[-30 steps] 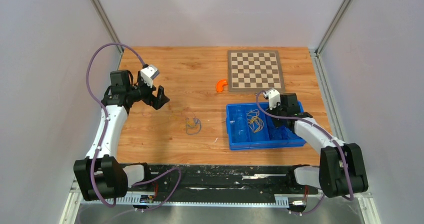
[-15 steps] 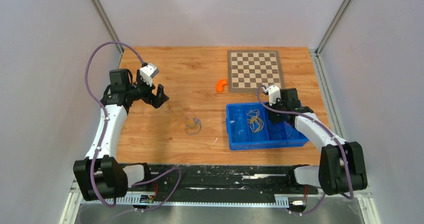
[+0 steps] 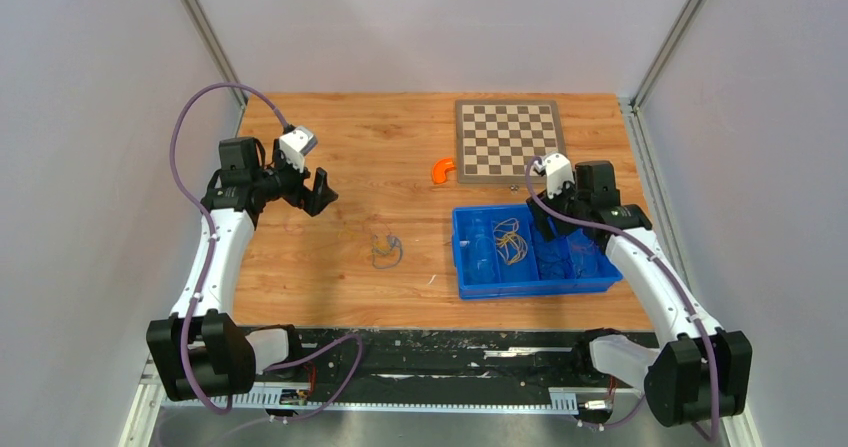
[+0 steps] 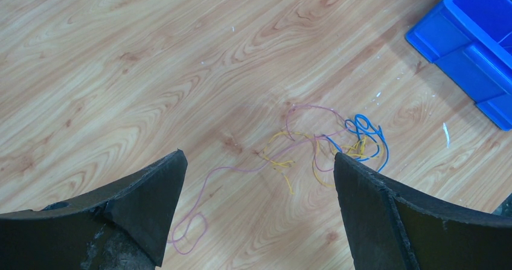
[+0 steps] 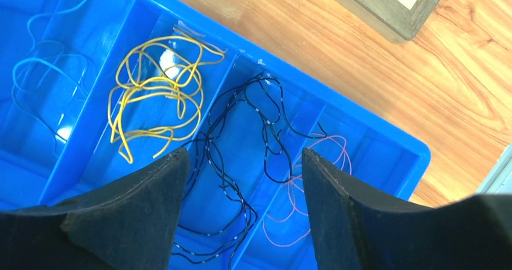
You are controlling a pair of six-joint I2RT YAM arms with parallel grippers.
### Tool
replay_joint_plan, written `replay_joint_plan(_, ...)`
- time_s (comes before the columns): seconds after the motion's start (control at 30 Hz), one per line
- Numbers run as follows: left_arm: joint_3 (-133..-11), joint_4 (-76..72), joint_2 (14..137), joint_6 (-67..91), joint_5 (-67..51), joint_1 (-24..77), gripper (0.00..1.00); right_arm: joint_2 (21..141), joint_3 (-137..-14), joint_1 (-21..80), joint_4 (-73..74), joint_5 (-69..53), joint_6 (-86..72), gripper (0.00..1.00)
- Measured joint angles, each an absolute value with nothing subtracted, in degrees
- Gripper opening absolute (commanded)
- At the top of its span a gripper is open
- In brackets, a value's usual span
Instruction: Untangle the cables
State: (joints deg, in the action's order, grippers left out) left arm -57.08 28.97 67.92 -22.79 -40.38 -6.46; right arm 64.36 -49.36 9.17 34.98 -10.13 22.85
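I can see the black cable's end hanging over the divider into the pink cable's compartment, so with my right gripper I should pinch its upper loop [image 5: 275, 89] and draw it back inside its own.
A small tangle of cables [image 3: 385, 250] lies on the wooden table left of the blue tray [image 3: 530, 289]. In the left wrist view it shows as a long pink strand [image 4: 233, 168], yellow strands [image 4: 285, 161] and a blue loop [image 4: 368, 128]. My left gripper [image 3: 320, 192] hangs open above and to the left of the tangle [image 4: 259, 155]. My right gripper [image 3: 548, 219] stands open over the tray [image 5: 244, 151], holding nothing. Under it, separate compartments hold a yellow cable [image 5: 181, 98], a black cable [image 5: 266, 122], a pink cable [image 5: 345, 152] and a pale blue cable [image 5: 42, 83].
A chessboard [image 3: 510, 139] lies at the back right, just beyond the tray, with its corner [image 5: 386, 4] in the right wrist view. An orange curved piece [image 3: 441, 170] sits left of the board. The tray's near corner [image 4: 477, 58] is right of the tangle.
My right gripper has gone from shut to open and has lifted back toward the tray's far right side. The left arm and the tangle have not moved.
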Motion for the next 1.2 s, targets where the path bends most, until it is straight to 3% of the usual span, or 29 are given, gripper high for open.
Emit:
replay_joint_plan(0.4,-57.08,28.97,67.92,-22.81,-40.36,-6.46,1.00,69.69,-50.33,4.01,37.23,-9.56,28.73,0.55)
replay_joint_plan(0.53,-57.08,28.97,67.92,-22.81,-40.16,-6.46,1.00,73.67,-50.33,3.07,35.81,-9.76,30.52,0.40)
replay_joint_plan(0.67,-57.08,28.99,67.92,-22.83,-40.01,-6.46,1.00,75.88,-50.35,3.07,35.07,-11.07,31.14,0.44)
replay_joint_plan(1.07,-57.08,28.99,67.92,-22.83,-39.99,-6.46,1.00,78.85,-51.03,3.73,30.24,-12.47,34.00,0.40)
replay_joint_plan(1.2,-57.08,28.99,67.92,-22.83,-39.97,-6.46,1.00,80.47,-50.98,4.12,28.71,-12.10,35.11,0.33)
